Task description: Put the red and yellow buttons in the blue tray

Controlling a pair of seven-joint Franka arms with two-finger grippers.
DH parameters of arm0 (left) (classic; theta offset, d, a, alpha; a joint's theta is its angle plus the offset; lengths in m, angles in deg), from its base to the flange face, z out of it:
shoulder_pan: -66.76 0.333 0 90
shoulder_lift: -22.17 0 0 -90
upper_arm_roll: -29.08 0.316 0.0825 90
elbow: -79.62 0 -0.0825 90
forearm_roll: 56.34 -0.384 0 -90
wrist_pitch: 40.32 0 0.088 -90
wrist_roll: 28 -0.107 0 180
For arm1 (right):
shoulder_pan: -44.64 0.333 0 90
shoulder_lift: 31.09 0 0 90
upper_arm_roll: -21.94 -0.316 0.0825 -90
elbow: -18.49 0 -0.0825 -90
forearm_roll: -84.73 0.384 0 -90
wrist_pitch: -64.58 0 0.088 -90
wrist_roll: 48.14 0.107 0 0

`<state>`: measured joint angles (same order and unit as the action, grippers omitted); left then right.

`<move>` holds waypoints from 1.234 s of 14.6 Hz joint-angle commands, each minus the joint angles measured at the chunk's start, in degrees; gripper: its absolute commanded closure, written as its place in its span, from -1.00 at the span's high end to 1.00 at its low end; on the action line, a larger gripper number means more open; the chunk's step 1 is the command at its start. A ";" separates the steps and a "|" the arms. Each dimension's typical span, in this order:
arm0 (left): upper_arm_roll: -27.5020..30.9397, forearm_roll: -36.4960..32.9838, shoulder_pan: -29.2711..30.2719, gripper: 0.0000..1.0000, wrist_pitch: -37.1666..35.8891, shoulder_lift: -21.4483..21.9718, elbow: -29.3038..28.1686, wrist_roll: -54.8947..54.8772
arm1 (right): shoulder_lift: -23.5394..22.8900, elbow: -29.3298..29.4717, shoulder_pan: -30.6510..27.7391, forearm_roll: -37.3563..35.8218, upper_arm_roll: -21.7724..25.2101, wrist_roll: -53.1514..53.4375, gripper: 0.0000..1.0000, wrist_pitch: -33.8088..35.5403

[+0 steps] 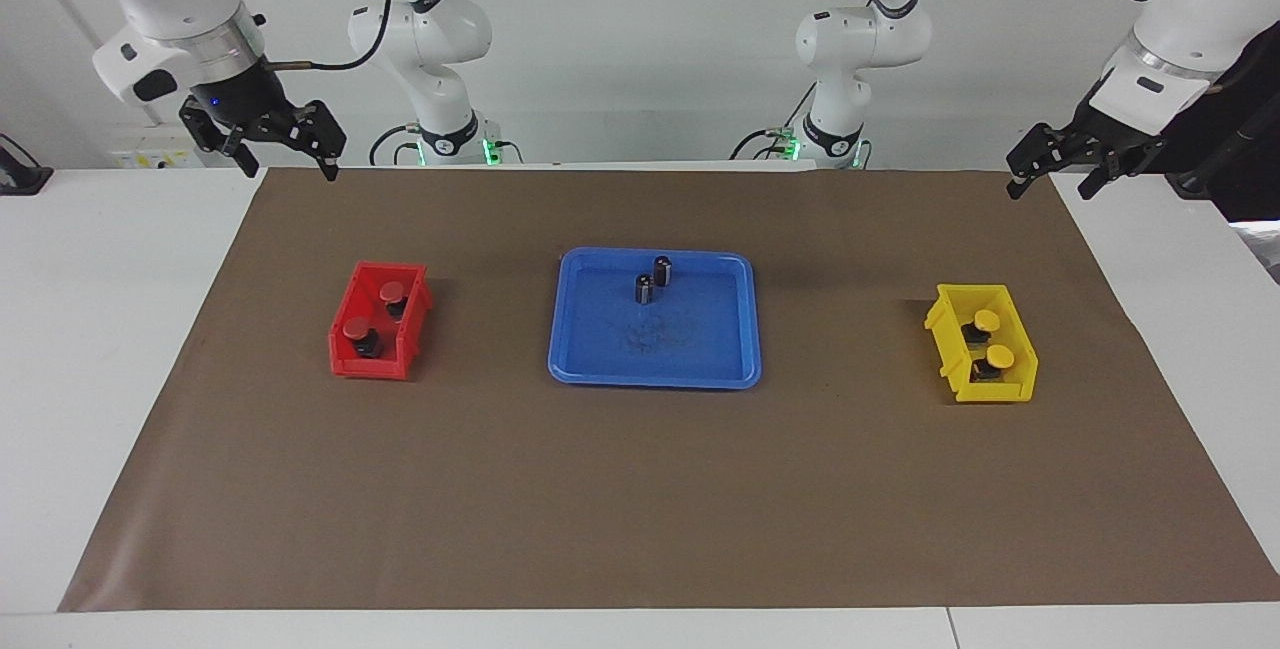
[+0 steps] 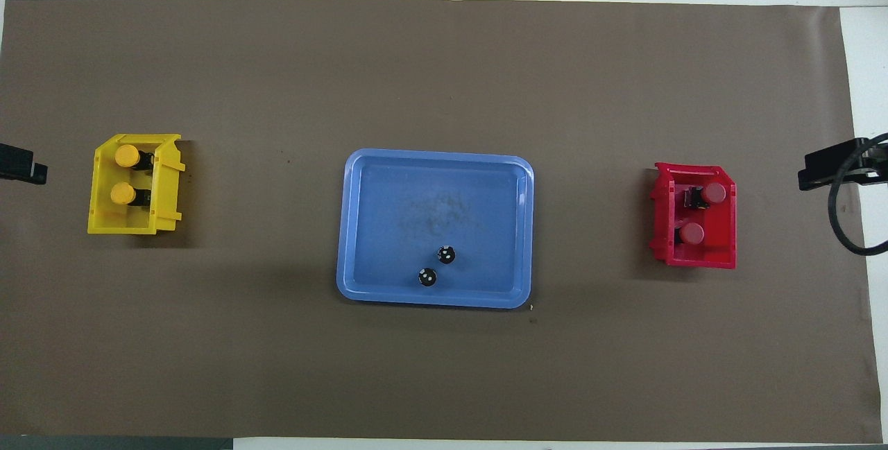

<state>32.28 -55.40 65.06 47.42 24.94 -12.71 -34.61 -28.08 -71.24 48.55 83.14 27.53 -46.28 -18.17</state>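
My right gripper goes into the red bin next, closing on the red button (image 2: 712,193) by the bin's slanted corner.
Two red buttons (image 1: 395,291) (image 1: 358,329) sit in the red bin (image 1: 345,361) toward the right arm's end; they also show in the overhead view (image 2: 714,193) (image 2: 692,233). Two yellow buttons (image 1: 987,319) (image 1: 1000,357) sit in the yellow bin (image 1: 1000,394) toward the left arm's end, also in the overhead view (image 2: 127,155) (image 2: 123,193). The blue tray (image 1: 655,381) (image 2: 435,156) lies mid-table between the bins and holds no button. My right gripper (image 1: 288,167) hangs open and empty over the mat's side edge, beside the red bin. My left gripper (image 1: 1050,189) hangs open and empty over the mat's side edge, beside the yellow bin.
Two dark capless cylinders (image 1: 662,269) (image 1: 644,289) stand in the blue tray near its rim closest to the robots, also seen in the overhead view (image 2: 447,254) (image 2: 427,277). A brown mat (image 1: 640,489) covers the table. A black cable (image 2: 843,214) hangs by the right gripper.
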 commanded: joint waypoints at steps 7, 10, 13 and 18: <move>-0.12 0.03 0.21 1.00 -0.72 1.02 -0.57 -0.16 | 0.94 -1.49 -0.39 0.44 -0.14 -1.32 1.00 -0.83; -0.12 0.03 0.21 1.00 -0.64 1.02 -0.57 -0.16 | 0.94 -1.58 -0.65 0.62 -0.14 -1.59 1.00 -0.48; -0.12 0.03 0.21 1.00 -0.72 1.02 -0.57 -0.16 | 0.76 -2.10 -0.65 2.37 -0.14 -4.12 1.00 -1.97; -0.12 0.03 0.21 1.00 -0.72 1.02 -0.57 -0.16 | 0.68 -7.28 -0.30 3.43 -0.14 -16.43 1.00 -9.35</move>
<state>32.28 -55.40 65.06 47.42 24.94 -12.71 -34.61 -28.21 -75.27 48.43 84.97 27.64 -59.17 -24.55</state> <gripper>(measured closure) 0.000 0.000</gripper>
